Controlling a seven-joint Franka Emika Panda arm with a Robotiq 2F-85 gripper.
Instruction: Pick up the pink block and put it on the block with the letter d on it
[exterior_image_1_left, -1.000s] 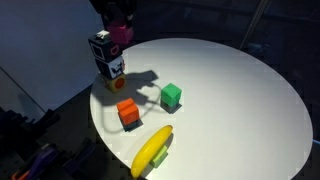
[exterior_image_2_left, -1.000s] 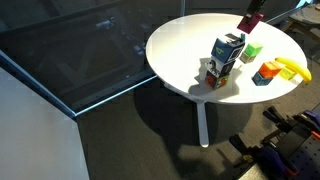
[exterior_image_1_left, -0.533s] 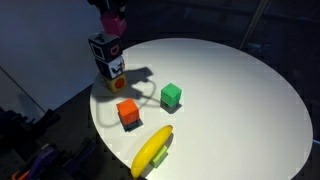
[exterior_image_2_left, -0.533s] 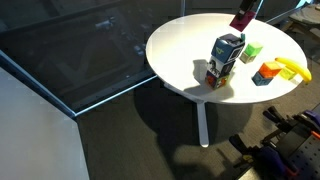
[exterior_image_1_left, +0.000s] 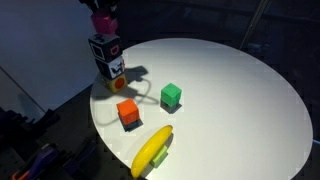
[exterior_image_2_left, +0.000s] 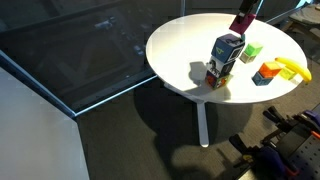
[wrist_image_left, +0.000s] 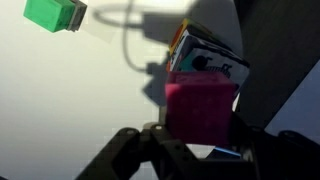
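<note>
Next, my gripper lets go of the pink block on top of the black-edged cube (exterior_image_1_left: 109, 29) that tops the stack.
My gripper (exterior_image_1_left: 103, 20) is shut on the pink block (exterior_image_1_left: 104, 22), a small magenta cube, and holds it just above a stack of three cubes at the table's edge. The top cube of the stack, black-edged with white panels, is the block with the letter d (exterior_image_1_left: 105, 48). It rests on a similar printed cube (exterior_image_1_left: 112, 68) with a bold black figure. In the wrist view the pink block (wrist_image_left: 201, 109) sits between the fingers, in front of the printed cube (wrist_image_left: 212, 62). In an exterior view the gripper (exterior_image_2_left: 240, 20) hangs above the stack (exterior_image_2_left: 226, 55).
On the round white table (exterior_image_1_left: 240, 100) lie a green cube (exterior_image_1_left: 171, 96), an orange-red cube (exterior_image_1_left: 127, 112) and a yellow banana (exterior_image_1_left: 152, 150). The stack stands near the table's edge, with dark floor beyond. The green cube also shows in the wrist view (wrist_image_left: 55, 13).
My gripper has carried the pink block up and sideways from beside the stack to a spot over the top printed cube.
</note>
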